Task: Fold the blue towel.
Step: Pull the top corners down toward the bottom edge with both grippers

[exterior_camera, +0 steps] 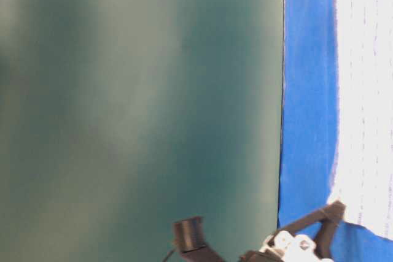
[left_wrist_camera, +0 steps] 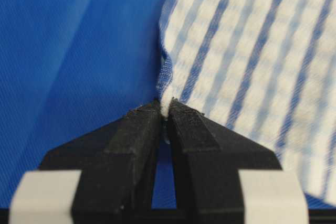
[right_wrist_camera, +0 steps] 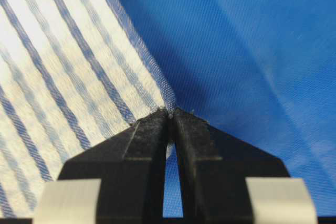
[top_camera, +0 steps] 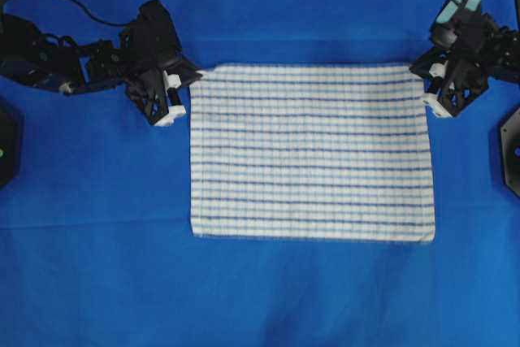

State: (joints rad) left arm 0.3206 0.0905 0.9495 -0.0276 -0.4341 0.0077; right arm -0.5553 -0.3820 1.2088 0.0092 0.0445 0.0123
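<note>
I need to release the blue-striped towel's far corner from my left gripper on top of the towel's near corner on that same side (top_camera: pixel 192 241).
The towel (top_camera: pixel 313 152), white with thin blue stripes, lies flat and spread out on the blue table covering (top_camera: pixel 97 266). My left gripper (top_camera: pixel 192 79) is at the towel's far left corner. In the left wrist view the left gripper (left_wrist_camera: pixel 166 109) is shut on the towel's (left_wrist_camera: pixel 252 66) hemmed corner. My right gripper (top_camera: pixel 421 71) is at the far right corner. In the right wrist view the right gripper (right_wrist_camera: pixel 171 113) is shut on the towel's (right_wrist_camera: pixel 58 77) corner. Both corners are pinched low at the cloth.
The plain blue covering (left_wrist_camera: pixel 68 51) spreads all round the towel. Black arm bases stand at the left edge (top_camera: pixel 6 148) and the right edge (top_camera: pixel 510 148). The table-level view shows the towel (exterior_camera: pixel 365 90), the covering (exterior_camera: pixel 307 90) and a blurred dark green wall (exterior_camera: pixel 135 102).
</note>
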